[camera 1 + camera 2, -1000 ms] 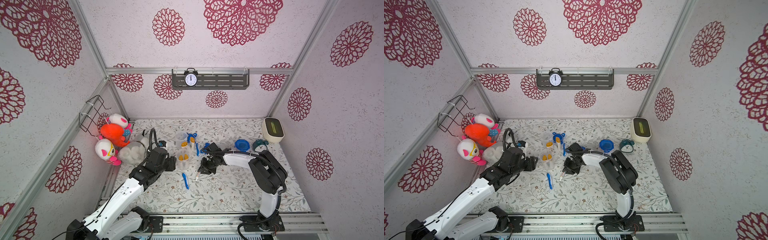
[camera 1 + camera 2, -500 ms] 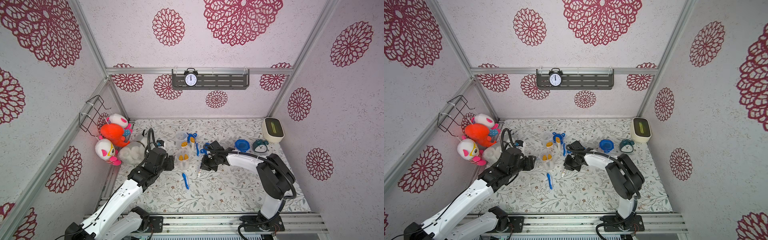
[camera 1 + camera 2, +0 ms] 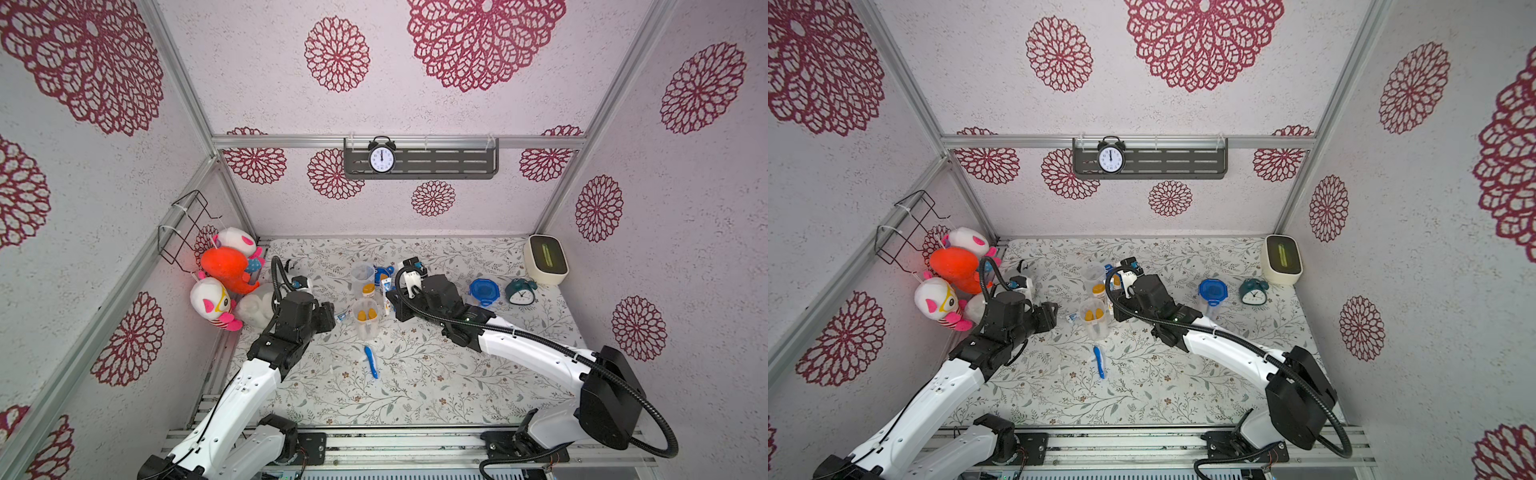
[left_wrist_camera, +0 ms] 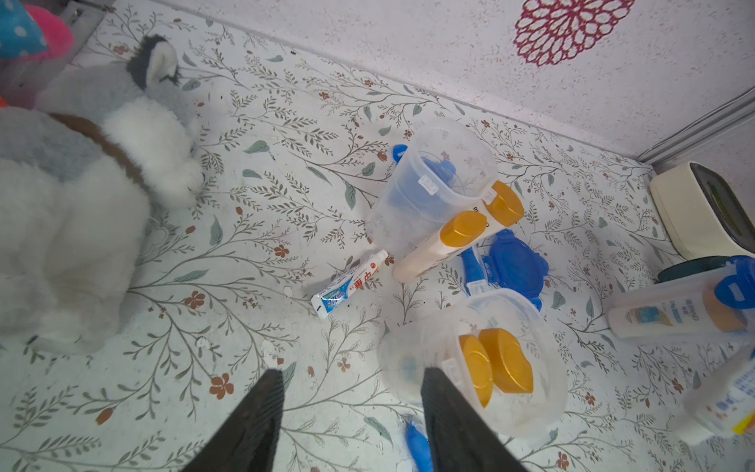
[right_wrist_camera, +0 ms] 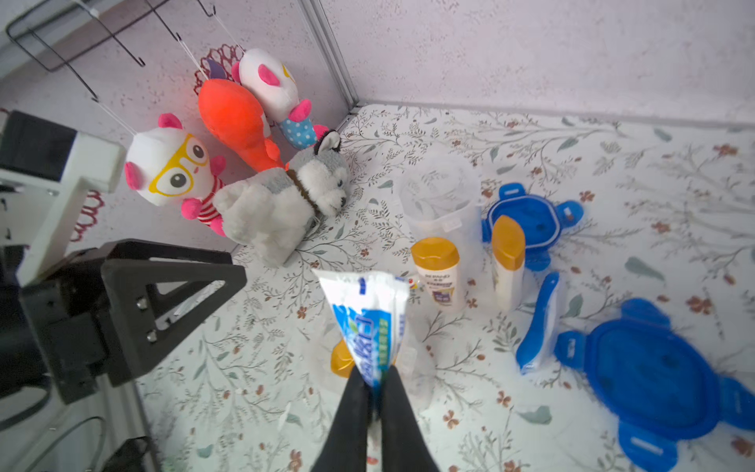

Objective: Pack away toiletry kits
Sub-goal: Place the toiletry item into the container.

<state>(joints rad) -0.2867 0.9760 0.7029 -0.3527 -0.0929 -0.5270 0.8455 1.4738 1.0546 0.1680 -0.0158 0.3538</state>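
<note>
Next, my right gripper lets go of the white toothpaste tube inside the clear jar with the two orange-capped bottles [image 3: 367, 317] [image 5: 376, 363].
My right gripper [image 5: 374, 378] is shut on a white toothpaste tube [image 5: 367, 323], held up to the right of an open clear jar [image 3: 365, 318] with two orange-capped bottles inside. My left gripper [image 4: 352, 374] stands open beside that jar [image 4: 531, 408], its fingers clear of the rim and nothing between the fingers. Another toothpaste tube [image 4: 349, 284] lies on the table just ahead of it. An empty jar [image 3: 362, 276] stands behind, with two loose bottles [image 5: 437, 269] and a blue lid [image 5: 531, 220] by it. A blue toothbrush [image 3: 371, 361] lies toward the table's front. A lidded jar [image 3: 484, 293] stands to the right.
Plush toys [image 3: 226, 270] and a grey husky [image 5: 282, 200] crowd the back left corner under a wire basket [image 3: 187, 224]. A teal alarm clock [image 3: 520, 291] and a cream box [image 3: 545, 258] sit at the back right. A second blue lid [image 5: 653, 367] and toothbrush [image 5: 539, 323] lie near my right gripper.
My right gripper has closed on the toothpaste tube and carried it up and back, just to the right of the jar with the bottles. The left gripper has barely moved.
</note>
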